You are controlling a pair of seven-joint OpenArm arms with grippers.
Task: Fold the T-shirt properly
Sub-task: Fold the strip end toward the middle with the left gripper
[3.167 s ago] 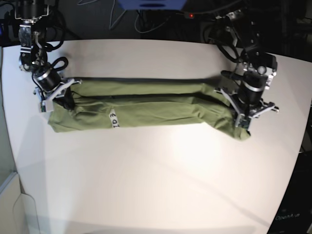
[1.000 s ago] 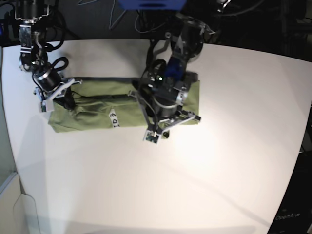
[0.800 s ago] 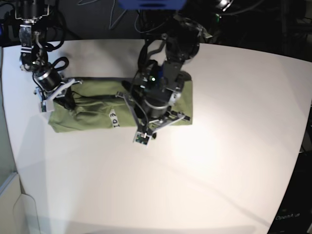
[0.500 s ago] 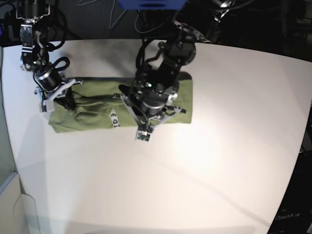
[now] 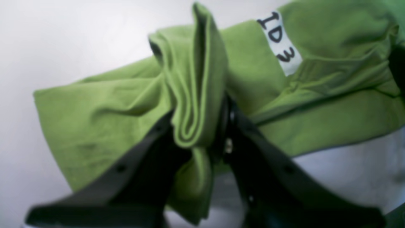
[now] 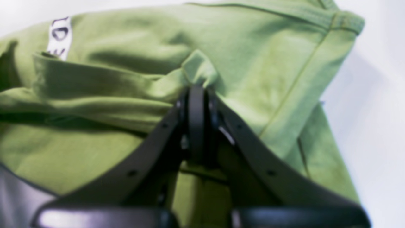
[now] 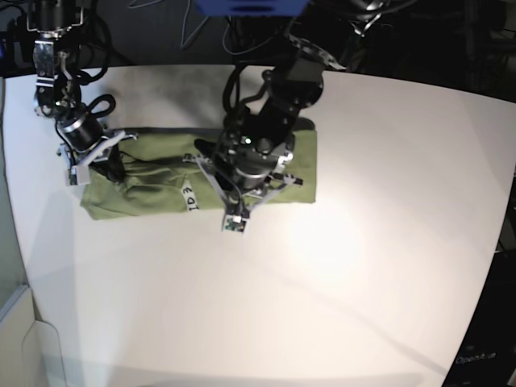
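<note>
Next, my left gripper lets go of the bunched cloth to leave it on the T-shirt's front edge [image 7: 214,206] [image 5: 231,40] beside the white tag.
The olive-green T-shirt [image 7: 153,173] lies as a long folded band on the white table [image 7: 339,282], with its right end doubled back over its middle. A white tag [image 7: 189,197] marked "ID3" sits near its front edge. My left gripper [image 7: 234,181] is over the shirt's middle, shut on a thick bunch of folded cloth [image 5: 196,95], with the tag [image 5: 278,41] just beyond it. My right gripper [image 7: 109,157] is at the shirt's left end, shut on a small fold of cloth [image 6: 197,69].
Dark cables and equipment [image 7: 242,32] run along the table's far edge. The table's left edge [image 7: 12,242] is close to the right arm. Bare white tabletop lies in front of and to the right of the shirt.
My left gripper carried the shirt's right end leftward across the table and over the middle, shortening the band by about a third. In the last half second it barely shifted. My right gripper stayed put.
</note>
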